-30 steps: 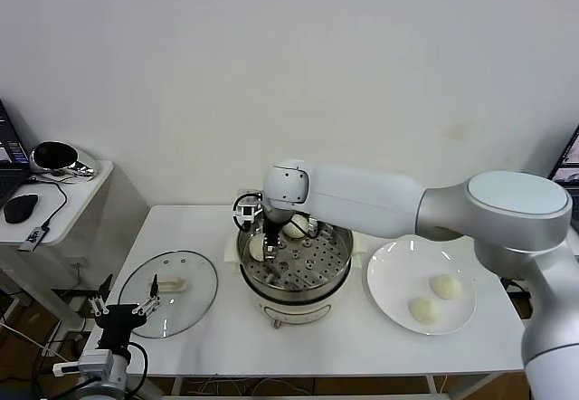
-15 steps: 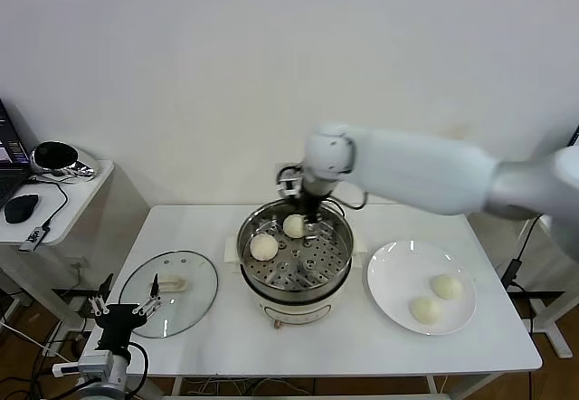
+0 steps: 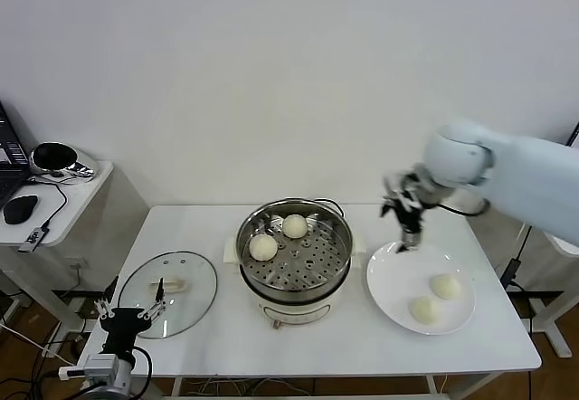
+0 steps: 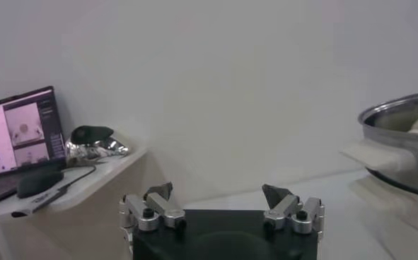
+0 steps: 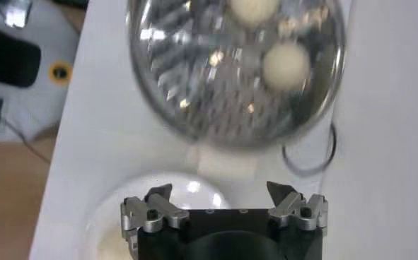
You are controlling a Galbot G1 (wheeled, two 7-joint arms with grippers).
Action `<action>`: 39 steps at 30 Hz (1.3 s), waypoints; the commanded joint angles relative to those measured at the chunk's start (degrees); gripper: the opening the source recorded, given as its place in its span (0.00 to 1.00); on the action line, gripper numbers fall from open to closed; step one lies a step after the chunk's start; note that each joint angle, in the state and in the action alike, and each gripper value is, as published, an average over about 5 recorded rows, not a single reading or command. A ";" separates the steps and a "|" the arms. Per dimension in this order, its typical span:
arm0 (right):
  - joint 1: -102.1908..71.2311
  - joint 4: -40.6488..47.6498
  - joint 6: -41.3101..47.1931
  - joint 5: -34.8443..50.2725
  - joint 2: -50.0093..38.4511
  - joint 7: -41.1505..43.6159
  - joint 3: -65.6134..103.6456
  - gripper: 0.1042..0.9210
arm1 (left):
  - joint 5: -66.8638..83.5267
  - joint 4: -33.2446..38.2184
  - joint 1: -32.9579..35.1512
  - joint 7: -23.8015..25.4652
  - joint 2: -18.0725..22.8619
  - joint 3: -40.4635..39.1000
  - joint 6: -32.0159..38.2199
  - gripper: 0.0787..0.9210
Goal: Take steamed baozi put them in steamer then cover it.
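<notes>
The robot's right gripper should go to the white plate next and close on the sides of the front baozi [image 3: 424, 309] [image 5: 113, 246], the one closer to the table's front edge.
The steel steamer [image 3: 295, 257] stands mid-table with two baozi inside, one [image 3: 263, 247] at its left and one [image 3: 294, 226] at the back. It also shows in the right wrist view [image 5: 233, 71]. Two more baozi, one [image 3: 445, 286] above the other [image 3: 424, 309], lie on the white plate [image 3: 398, 278] at the right. My right gripper [image 3: 404, 219] is open and empty, above the plate's far left edge. The glass cover [image 3: 169, 293] lies flat on the table at the left. My left gripper [image 3: 128, 315] is open and empty, low by the table's front left corner.
A side table [image 3: 54, 196] at the far left holds a laptop, a mouse and a shiny object. A cable loop [image 5: 309, 150] lies on the table behind the steamer. The steamer's handle [image 4: 378, 155] shows in the left wrist view.
My right arm has let go of a baozi in the steamer, then swung right from over the pot to above the plate. The left gripper has barely shifted.
</notes>
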State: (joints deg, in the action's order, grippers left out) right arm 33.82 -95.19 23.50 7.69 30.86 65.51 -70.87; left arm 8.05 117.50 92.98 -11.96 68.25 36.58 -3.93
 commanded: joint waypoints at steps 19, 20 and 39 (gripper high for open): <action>-47.56 6.61 -9.51 -18.77 -6.25 -2.44 34.66 0.88 | -1.57 0.11 1.23 -0.05 0.97 1.13 -0.20 0.88; -47.63 7.17 -9.49 -18.75 -5.66 -2.54 34.66 0.88 | -1.56 0.04 1.23 -0.05 0.99 1.19 -0.20 0.88; -48.02 10.23 -8.53 -19.34 -0.88 -2.93 33.68 0.88 | -1.60 -0.11 1.55 0.07 1.37 1.68 -0.05 0.88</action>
State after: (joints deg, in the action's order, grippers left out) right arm -12.50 -86.22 14.99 -11.03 28.18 62.88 -38.25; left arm 6.49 117.46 94.54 -11.91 69.67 38.26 -4.01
